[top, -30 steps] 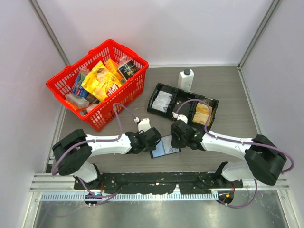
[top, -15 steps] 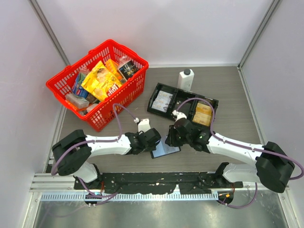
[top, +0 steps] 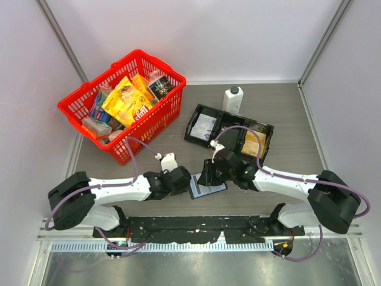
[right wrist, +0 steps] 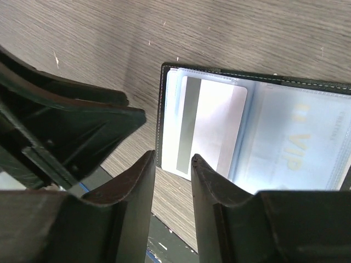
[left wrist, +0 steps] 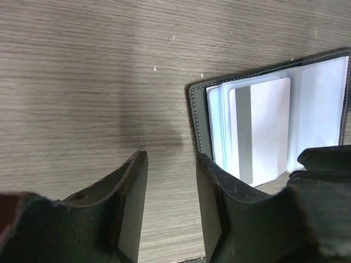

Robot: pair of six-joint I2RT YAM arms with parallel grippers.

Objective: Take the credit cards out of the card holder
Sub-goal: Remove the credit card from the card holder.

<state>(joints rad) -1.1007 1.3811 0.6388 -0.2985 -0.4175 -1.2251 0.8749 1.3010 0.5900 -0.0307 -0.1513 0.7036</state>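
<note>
My right gripper's fingers are beside the card's grey stripe, so it should move over and pinch the edge (right wrist: 237, 131) facing the holder's middle first.
The card holder (top: 209, 188) lies open on the table between my grippers. In the right wrist view it (right wrist: 296, 142) shows clear light blue sleeves; a pale card with a grey stripe (right wrist: 211, 129) sits in the left sleeve. That card (left wrist: 263, 131) also shows in the left wrist view, inside the holder (left wrist: 323, 93). My left gripper (top: 182, 179) (left wrist: 171, 158) is open and empty over bare table, just left of the holder's edge. My right gripper (top: 206, 177) (right wrist: 171, 158) is open a little, its tips over the holder's near left corner.
A red basket (top: 141, 53) full of packets stands at the back left. A long black tray (top: 189, 128) behind the holder has cards in it, one golden-yellow (top: 254, 143). A white bottle with a black cap (top: 233, 99) stands behind the tray.
My left arm has drawn back to the left, off the holder. My right gripper has come up and left over the holder's near left part. The holder has shifted slightly.
</note>
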